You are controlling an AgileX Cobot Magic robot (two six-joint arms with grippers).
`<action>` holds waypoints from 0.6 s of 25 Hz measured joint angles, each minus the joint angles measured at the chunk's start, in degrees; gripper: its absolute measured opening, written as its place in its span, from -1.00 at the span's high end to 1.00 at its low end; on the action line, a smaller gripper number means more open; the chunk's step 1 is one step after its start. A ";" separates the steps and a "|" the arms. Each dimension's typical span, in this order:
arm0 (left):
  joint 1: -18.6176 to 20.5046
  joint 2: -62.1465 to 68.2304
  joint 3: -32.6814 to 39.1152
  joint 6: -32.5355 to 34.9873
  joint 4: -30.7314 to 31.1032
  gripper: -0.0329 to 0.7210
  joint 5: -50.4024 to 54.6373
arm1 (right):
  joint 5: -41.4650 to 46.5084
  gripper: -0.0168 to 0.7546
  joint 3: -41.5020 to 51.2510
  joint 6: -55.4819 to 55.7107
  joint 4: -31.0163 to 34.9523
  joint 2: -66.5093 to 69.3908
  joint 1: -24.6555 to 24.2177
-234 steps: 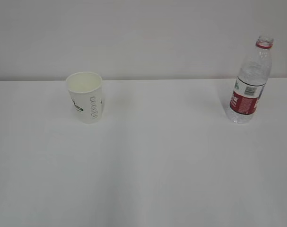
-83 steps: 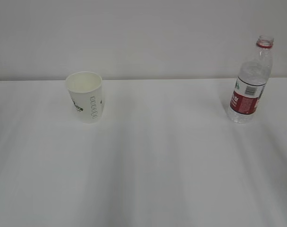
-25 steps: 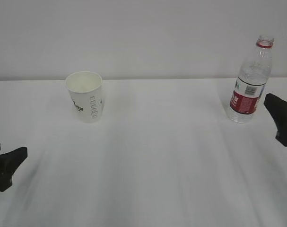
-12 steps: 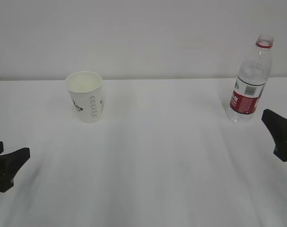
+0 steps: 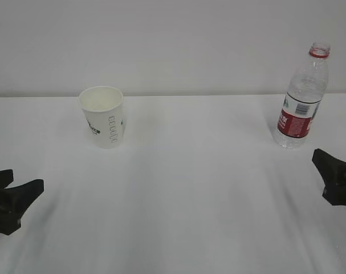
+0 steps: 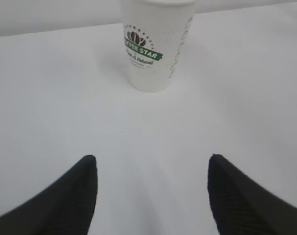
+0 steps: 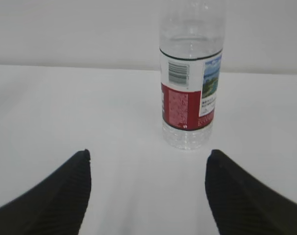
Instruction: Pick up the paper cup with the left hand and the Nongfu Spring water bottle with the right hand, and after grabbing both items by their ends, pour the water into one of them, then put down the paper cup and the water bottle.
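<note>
I will next move my right gripper to the Nongfu Spring water bottle and close it around the red part of its label point(image 5: 294, 123) point(image 7: 186, 108), below the clear upper body.
The paper cup point(image 5: 103, 123) stands upright at the back left of the white table point(image 5: 190, 205), white with a green logo point(image 6: 142, 49) and dark lettering. My left gripper point(image 5: 27, 178) sits low at the left edge, in front of the cup and well short of it. It is open and empty, its fingertips point(image 6: 89, 169) spread wide in the wrist view. The uncapped Nongfu Spring water bottle point(image 5: 301, 103) stands upright at the back right, its red-and-white label point(image 7: 187, 105) facing my right gripper point(image 7: 149, 152). That gripper point(image 5: 333, 152) is open and empty, just short of the bottle.
A plain pale wall runs behind the table's back edge point(image 5: 190, 95). Bare table top lies between the cup and the bottle.
My left gripper has come down into view at the left edge, in front of the cup. My right gripper has come down into view at the right edge, in front of the bottle. Cup and bottle have not moved.
</note>
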 joint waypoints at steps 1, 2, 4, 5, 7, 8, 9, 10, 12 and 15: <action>0.00 0.00 -0.44 0.00 0.88 -0.45 0.00 | -0.22 -0.47 0.00 -0.04 0.47 0.98 0.00; 0.00 0.00 -0.98 0.00 1.44 -0.45 0.00 | -0.22 -0.47 0.00 -0.13 0.66 1.84 0.00; 0.00 0.00 -1.87 0.00 2.50 -0.45 0.00 | -0.22 -0.47 0.00 -0.66 0.98 2.82 0.00; 0.00 0.00 -2.11 0.00 2.78 -0.45 0.00 | -0.22 -0.47 0.00 -0.99 0.98 3.07 0.00; 0.00 0.00 -2.70 0.00 2.96 -0.45 0.00 | -0.22 -0.47 0.00 -1.62 1.13 3.19 0.00; 0.00 0.03 -2.83 0.00 2.96 -0.45 0.00 | -0.33 -0.47 -0.11 -1.98 1.18 3.18 0.00; 0.00 0.13 -2.95 0.00 2.96 -0.45 -0.02 | -0.33 -0.47 -0.24 -2.35 1.18 3.18 0.00; 0.00 0.39 -2.95 0.00 2.96 -0.45 -0.12 | -0.33 -0.47 -0.46 -2.70 1.18 3.18 0.00; 0.00 1.02 -2.95 0.36 2.96 -0.45 -0.12 | -0.53 -0.47 -0.78 -3.92 1.27 3.18 0.00; 0.00 1.96 -3.03 1.57 2.96 -0.45 -0.12 | -0.53 -0.47 -1.67 -4.77 1.40 3.18 0.00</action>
